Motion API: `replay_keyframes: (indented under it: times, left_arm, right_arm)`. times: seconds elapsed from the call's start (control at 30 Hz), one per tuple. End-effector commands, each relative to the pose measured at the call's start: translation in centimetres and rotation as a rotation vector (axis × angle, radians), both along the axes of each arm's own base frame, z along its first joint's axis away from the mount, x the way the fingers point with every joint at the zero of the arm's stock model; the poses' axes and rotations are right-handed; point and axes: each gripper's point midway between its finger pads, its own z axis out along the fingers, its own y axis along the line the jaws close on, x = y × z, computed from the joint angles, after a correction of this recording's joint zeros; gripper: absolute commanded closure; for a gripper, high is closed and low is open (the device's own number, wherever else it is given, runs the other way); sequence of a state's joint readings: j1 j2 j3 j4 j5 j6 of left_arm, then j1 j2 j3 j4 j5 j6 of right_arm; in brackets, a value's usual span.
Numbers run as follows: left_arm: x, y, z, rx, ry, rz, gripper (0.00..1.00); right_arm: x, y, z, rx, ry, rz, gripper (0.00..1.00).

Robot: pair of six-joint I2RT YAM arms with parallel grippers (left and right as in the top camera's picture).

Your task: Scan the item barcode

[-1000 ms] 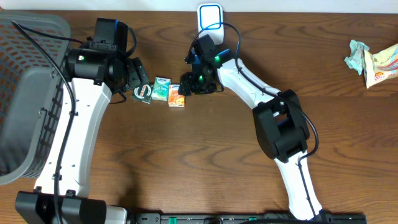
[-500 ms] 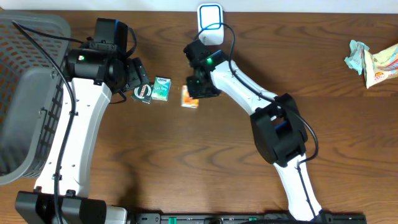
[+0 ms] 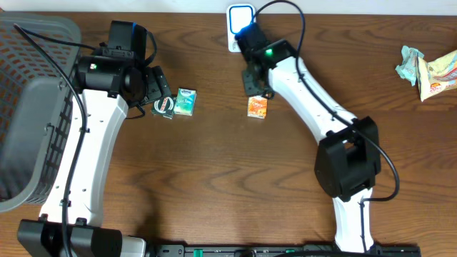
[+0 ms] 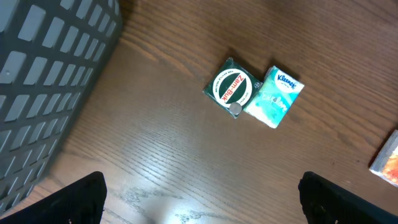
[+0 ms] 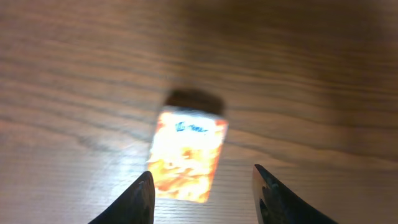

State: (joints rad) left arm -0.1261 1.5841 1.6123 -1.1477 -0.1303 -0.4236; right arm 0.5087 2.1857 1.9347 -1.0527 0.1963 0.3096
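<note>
The orange packet is lying flat below my right gripper with its Kleenex side up, so I will come in low and pinch the packet's side edge (image 3: pixel 265 108) before I scan it.
An orange packet (image 3: pixel 258 106) lies flat on the wooden table, below the white blue-rimmed scanner (image 3: pixel 240 18) at the far edge. My right gripper (image 3: pixel 253 86) hovers just above the packet's far end, open. In the right wrist view the blurred packet (image 5: pixel 188 155) lies on the wood between and ahead of the spread fingers (image 5: pixel 144 199), with a gap on its right side. My left gripper (image 3: pixel 158 91) stands wide open and empty beside a green Zam-Buk tin (image 4: pixel 232 88) and a teal Kleenex pack (image 4: pixel 274 97).
A grey plastic basket (image 3: pixel 28 107) fills the table's left side and shows as a slatted wall (image 4: pixel 50 81) in the left wrist view. Crumpled snack wrappers (image 3: pixel 428 71) lie at the far right. A cable runs from the right gripper over the right arm.
The right arm took the orange packet away from the Kleenex pack, carried it right and let it go below the scanner. The left arm has not moved.
</note>
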Motion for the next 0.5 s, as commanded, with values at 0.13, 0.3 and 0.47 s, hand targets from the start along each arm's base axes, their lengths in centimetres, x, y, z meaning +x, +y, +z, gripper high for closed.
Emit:
replay_keyframes:
  times: [0.13,0.3,0.47]
  left_arm:
    - [0.1,0.2,0.2,0.004,-0.005,0.016,0.02]
    - [0.1,0.2,0.2,0.004,-0.005,0.016,0.02]
    - [0.1,0.2,0.2,0.004,-0.005,0.016,0.02]
  right_arm:
    - [-1.3,1.4,-5.6,-0.146,0.039,-0.027,0.49]
    - [-2.0,1.2,-8.6,-0.194,0.087,-0.016,0.61]
    - [-1.9,1.3,-8.4,-0.190,0.090,-0.014,0.99]
